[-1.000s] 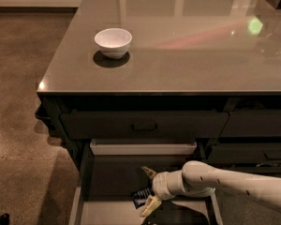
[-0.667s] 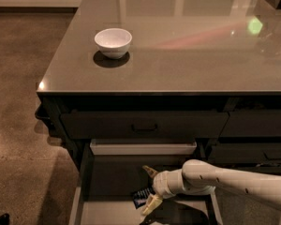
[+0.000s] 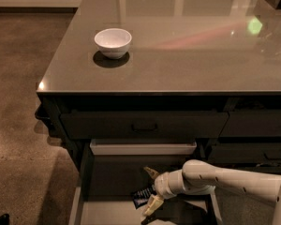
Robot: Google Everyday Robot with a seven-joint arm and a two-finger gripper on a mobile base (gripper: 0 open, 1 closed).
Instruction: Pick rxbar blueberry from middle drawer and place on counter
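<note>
My gripper will close on the rxbar blueberry by the bar's end (image 3: pixel 151 193) nearest the white arm. The far end of the bar will stay sticking out.
The middle drawer (image 3: pixel 107 177) is pulled out under the counter (image 3: pixel 187 55). The rxbar blueberry (image 3: pixel 140 197), a small dark bar with white print, lies on the drawer's dark floor. My gripper (image 3: pixel 148 189) reaches into the drawer from the right on a white arm. It is open, with one pale fingertip (image 3: pixel 151 173) behind the bar and the other low at the bar's right end. The bar sits between the spread fingers and rests on the drawer floor.
A white bowl (image 3: pixel 113 42) stands on the counter's left part. The shut top drawer front (image 3: pixel 143 124) with a recessed handle is above the open drawer. More shut drawer fronts (image 3: pixel 253 125) are on the right. Brown floor lies to the left.
</note>
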